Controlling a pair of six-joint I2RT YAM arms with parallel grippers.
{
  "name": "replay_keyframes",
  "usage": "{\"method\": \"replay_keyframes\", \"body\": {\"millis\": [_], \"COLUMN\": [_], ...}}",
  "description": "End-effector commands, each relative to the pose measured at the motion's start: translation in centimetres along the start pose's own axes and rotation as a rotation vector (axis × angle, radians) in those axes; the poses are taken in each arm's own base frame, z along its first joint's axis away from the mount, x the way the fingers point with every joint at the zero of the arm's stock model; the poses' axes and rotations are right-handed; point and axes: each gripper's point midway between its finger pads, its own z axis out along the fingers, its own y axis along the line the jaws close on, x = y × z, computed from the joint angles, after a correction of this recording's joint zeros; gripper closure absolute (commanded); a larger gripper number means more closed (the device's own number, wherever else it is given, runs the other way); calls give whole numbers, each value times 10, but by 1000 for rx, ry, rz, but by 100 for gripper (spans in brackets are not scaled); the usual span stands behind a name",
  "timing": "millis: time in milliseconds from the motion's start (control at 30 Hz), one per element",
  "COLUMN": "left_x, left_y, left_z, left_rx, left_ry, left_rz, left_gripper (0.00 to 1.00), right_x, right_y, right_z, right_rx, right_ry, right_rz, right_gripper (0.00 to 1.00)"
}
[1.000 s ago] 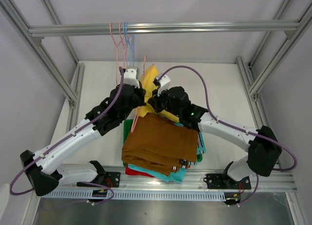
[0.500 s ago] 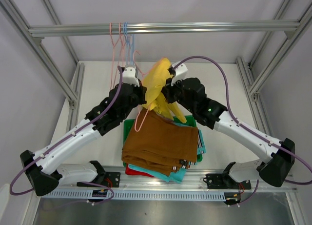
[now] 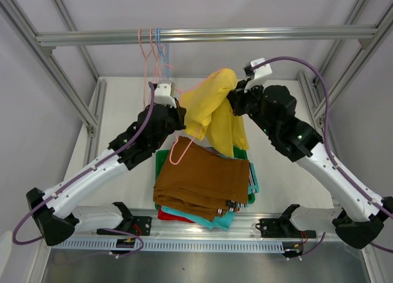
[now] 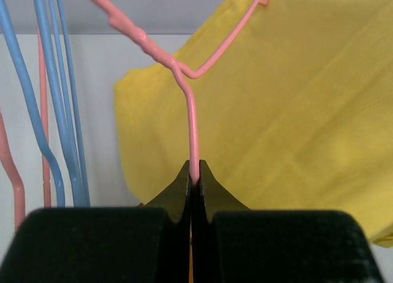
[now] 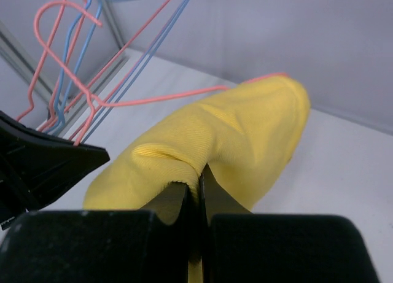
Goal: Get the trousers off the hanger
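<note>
Next, I lay the yellow trousers, now hanging over the pink hanger, on top of the brown trousers on the stack (image 3: pixel 216 174) with my right gripper.
The yellow trousers (image 3: pixel 212 108) hang in the air over a pink wire hanger (image 3: pixel 179 153), whose bar still runs through them. My left gripper (image 3: pixel 178 118) is shut on the pink hanger wire (image 4: pixel 193 132). My right gripper (image 3: pixel 232 97) is shut on a fold of the yellow trousers (image 5: pixel 202 142) and holds them up at the right. The brown trousers (image 3: pixel 202 178) lie on top of a stack, with teal (image 3: pixel 215 220) and red (image 3: pixel 169 217) edges showing beneath. The lilac pair is hidden.
The stack sits on a green tray (image 3: pixel 162 158) near the front rail. Empty pink and blue hangers (image 3: pixel 156 50) hang from the overhead bar (image 3: pixel 245 34). Aluminium frame posts stand at both sides.
My right gripper has lifted the yellow trousers up and to the right, pulling them along the hanger. The left gripper has held the hanger nearly still.
</note>
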Motion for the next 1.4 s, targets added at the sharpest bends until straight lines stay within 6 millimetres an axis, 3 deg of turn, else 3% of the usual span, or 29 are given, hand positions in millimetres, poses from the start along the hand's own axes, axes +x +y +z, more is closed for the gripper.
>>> {"method": "replay_keyframes", "body": {"millis": [0,200,433,567,700,1133,1367], "left_x": [-9,-5,3,14,28,71,84], "left_y": [-6,-6,-7,-8,-12,-49,-54], "left_z": [-6,-2,3,10,17,24,34], "left_rx": [24,24,16,14,12,51,2], "left_ry": [-5,10,30,61,91,151,117], "left_rz": [23,28,39,50,72,261,443], "left_gripper": [100,100,100,100,100,100,100], "right_x": [-127,-136,-149,-165,-170,-173,-184], "right_y": [-37,-49,-59,-70,-83,-95,-98], "right_z": [-57,-83,-127,-156,-172,-186,-196], "right_rx": [129,159,177,225,291,352,371], "right_ry": [-377,-394,-430,-466,-486,-509,-529], "right_rz": [56,38,38,10,6,4,-8], "right_gripper": [100,100,100,100,100,100,100]}}
